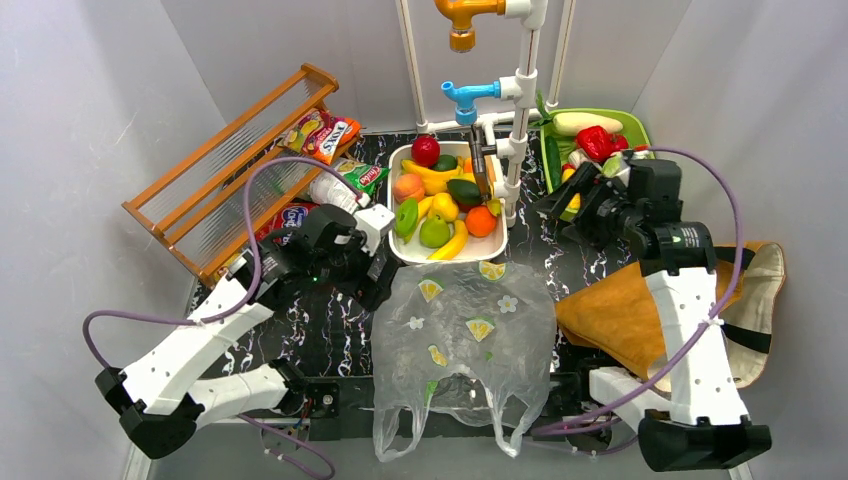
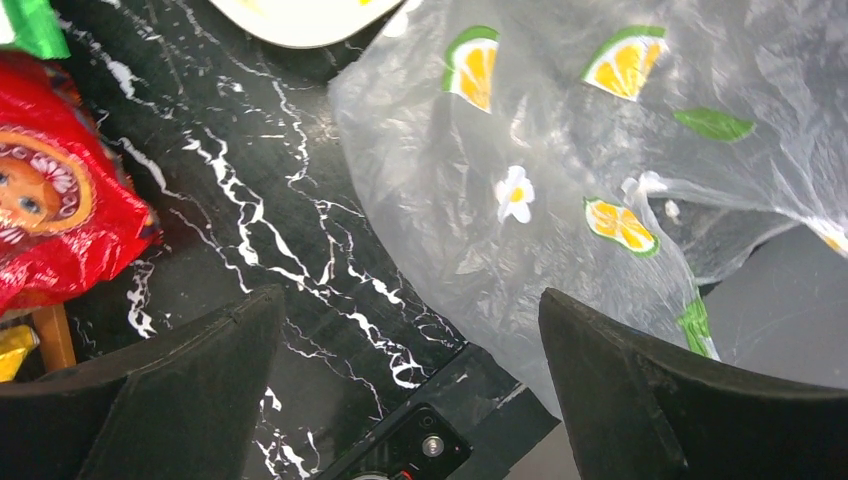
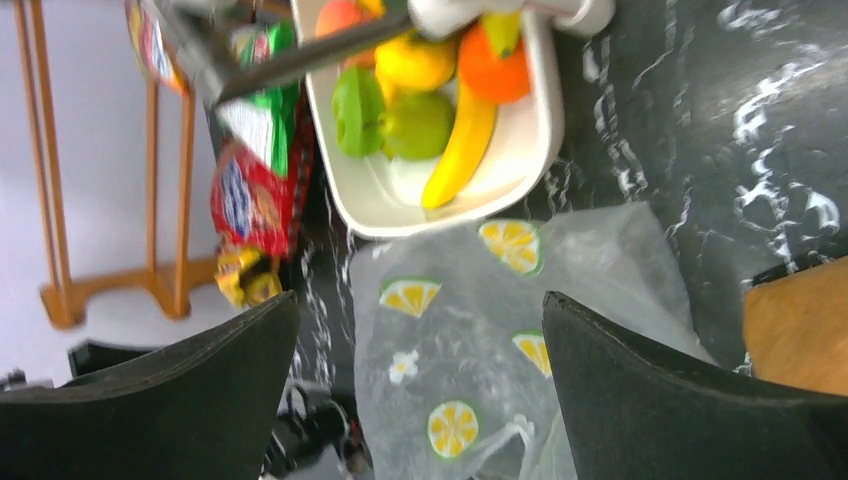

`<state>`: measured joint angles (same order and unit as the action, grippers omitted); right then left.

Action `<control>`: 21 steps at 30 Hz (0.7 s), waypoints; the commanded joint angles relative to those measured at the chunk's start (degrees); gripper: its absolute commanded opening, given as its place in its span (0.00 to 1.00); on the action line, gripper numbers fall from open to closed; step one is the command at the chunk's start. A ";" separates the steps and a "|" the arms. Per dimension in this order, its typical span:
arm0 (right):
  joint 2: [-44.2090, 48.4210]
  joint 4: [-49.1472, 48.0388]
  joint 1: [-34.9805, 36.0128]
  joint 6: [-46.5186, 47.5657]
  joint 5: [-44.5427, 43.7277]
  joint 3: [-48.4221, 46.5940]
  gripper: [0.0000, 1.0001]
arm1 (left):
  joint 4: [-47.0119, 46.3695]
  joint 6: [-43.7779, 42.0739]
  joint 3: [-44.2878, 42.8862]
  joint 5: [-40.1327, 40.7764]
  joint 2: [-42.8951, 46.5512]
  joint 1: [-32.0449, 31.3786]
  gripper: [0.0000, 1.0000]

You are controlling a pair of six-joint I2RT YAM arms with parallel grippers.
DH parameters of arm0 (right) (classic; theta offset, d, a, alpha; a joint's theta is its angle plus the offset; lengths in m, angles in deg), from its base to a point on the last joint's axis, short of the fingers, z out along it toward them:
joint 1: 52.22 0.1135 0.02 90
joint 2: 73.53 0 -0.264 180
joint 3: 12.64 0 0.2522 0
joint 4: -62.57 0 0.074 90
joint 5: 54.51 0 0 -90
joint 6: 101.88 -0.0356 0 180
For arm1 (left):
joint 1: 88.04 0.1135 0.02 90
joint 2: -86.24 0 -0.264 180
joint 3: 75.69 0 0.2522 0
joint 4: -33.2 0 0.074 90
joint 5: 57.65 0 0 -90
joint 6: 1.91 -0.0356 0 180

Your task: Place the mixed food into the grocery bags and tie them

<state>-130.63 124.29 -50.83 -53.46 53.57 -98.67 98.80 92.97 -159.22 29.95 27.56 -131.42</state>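
The top edge of the clear bag's opening (image 2: 650, 192), beside the small lemon slice between the bag's handles, will be gripped by my left gripper.
The clear bag (image 1: 465, 340) printed with lemon slices lies flat at the table's front centre. The tan tote (image 1: 640, 310) lies crumpled to its right. Toy fruits, among them a banana (image 1: 452, 243) and an orange (image 1: 481, 221), fill a white tray (image 1: 415, 256) behind the clear bag. Snack packets (image 1: 322, 133) lie on and by the wooden rack. My left gripper (image 1: 380, 290) is open and empty just left of the clear bag (image 2: 520, 200). My right gripper (image 1: 555, 205) is open and empty, held high right of the white tray, over bare table.
A wooden rack (image 1: 230, 170) stands at the back left. A green tray (image 1: 632, 122) of toy vegetables sits at the back right. White pipes with blue and orange taps (image 1: 515, 110) rise behind the white tray. A red packet (image 2: 60, 220) lies left of my left gripper.
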 commanded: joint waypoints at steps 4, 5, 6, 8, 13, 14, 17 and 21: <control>-2.80 10.11 17.10 4.07 -13.86 -7.30 0.98 | 0.89 -3.56 -0.84 1.52 -0.04 -7.62 1.00; -2.63 10.13 18.28 4.13 -14.75 -7.15 0.98 | 1.31 -4.27 -1.39 1.04 -0.05 -8.48 0.99; -2.22 9.84 19.21 4.10 -15.47 -6.82 0.98 | 1.54 -4.59 -1.76 0.31 -0.10 -9.19 1.00; -2.10 9.34 20.88 4.85 -15.96 -6.31 0.98 | 2.05 -7.31 -1.92 -1.06 -0.34 -11.01 1.00; -3.93 11.28 26.78 10.09 -16.29 -6.10 0.98 | 2.54 -11.85 -0.43 -3.39 -2.44 -15.94 1.00; -3.98 11.78 28.12 11.22 -16.68 -5.75 0.98 | 2.73 -12.65 -0.64 -3.89 -2.89 -16.81 1.00; -3.73 12.96 32.06 14.00 -17.77 -3.89 0.98 | 4.63 -12.67 -3.93 -2.32 -5.34 -18.98 1.00; -2.71 12.27 33.59 16.26 -17.53 0.05 0.98 | 6.20 -11.05 -6.67 0.62 -8.76 -23.22 0.99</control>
<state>-134.63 136.07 -18.37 -41.53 37.42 -101.60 102.36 82.33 -162.37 28.27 20.53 -151.11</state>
